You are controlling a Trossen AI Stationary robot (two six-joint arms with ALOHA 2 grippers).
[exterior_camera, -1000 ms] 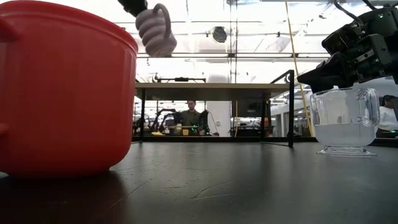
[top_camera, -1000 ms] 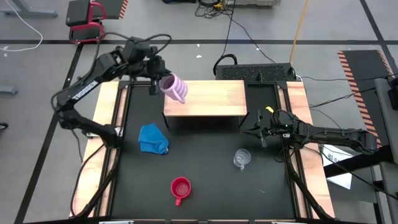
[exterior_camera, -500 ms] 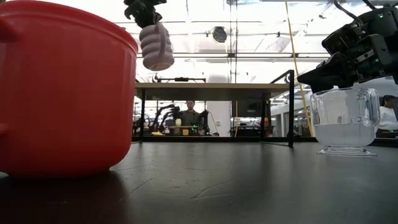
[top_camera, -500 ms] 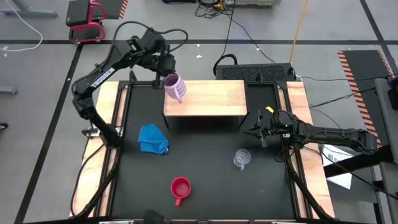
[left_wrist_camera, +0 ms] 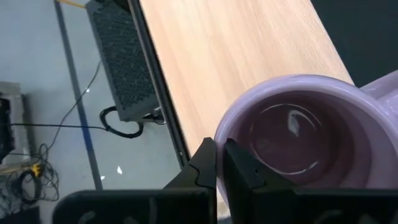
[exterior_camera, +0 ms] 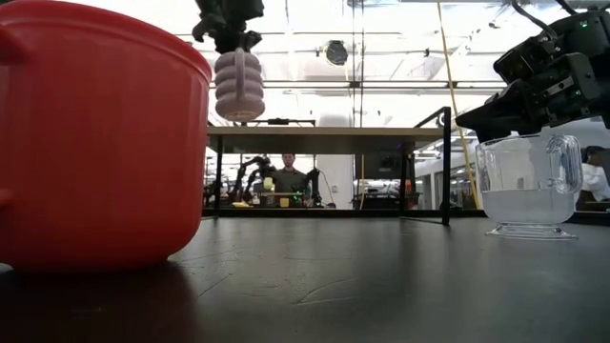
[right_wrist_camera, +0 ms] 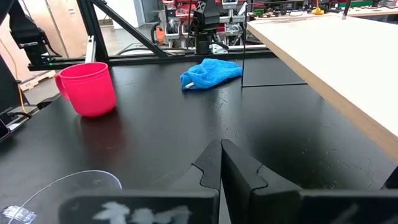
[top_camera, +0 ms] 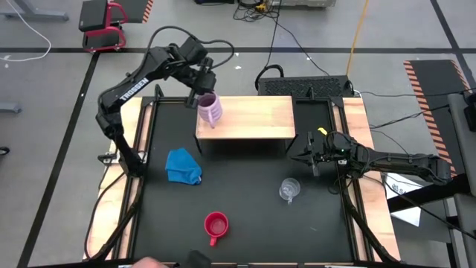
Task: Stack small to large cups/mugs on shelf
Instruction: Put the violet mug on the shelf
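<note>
Next, my left gripper sets the lilac mug down and releases it on the light wooden shelf's end [top_camera: 212,121] [left_wrist_camera: 301,149] that is nearest to the blue cloth.
My left gripper [top_camera: 202,88] is shut on the pale lilac ribbed mug [top_camera: 210,109], which hangs upright just above the left end of the light wooden shelf [top_camera: 253,119]. In the low view the mug [exterior_camera: 239,86] floats a little over the shelf top [exterior_camera: 334,131]. The red mug [top_camera: 216,225] stands on its base near the table's near edge. The clear glass cup [top_camera: 288,190] stands right of centre. My right gripper [top_camera: 309,158] is shut, hovering beside the shelf's right end, behind the glass cup [exterior_camera: 529,189]. My left gripper pinches the lilac mug's rim [left_wrist_camera: 222,129] with one finger inside the mug and one outside. The fingers [left_wrist_camera: 239,167] come from above, pointing down. The mug is lifted clear and hangs upright below them, mouth up, with its handle [left_wrist_camera: 382,87] on the side away from the fingers.
A crumpled blue cloth [top_camera: 183,165] lies on the black tabletop left of centre, near the shelf's left leg. A black box [top_camera: 305,85] and cables sit behind the shelf. Bare shelf board stretches to the right of the mug. A person shows in the room behind [exterior_camera: 287,176].
My left gripper has swung toward the table's right, over the shelf's left end, and come down. The lilac mug in it has turned from tipped on its side to upright and now hangs lower, close above the shelf. My right arm has kept still.
</note>
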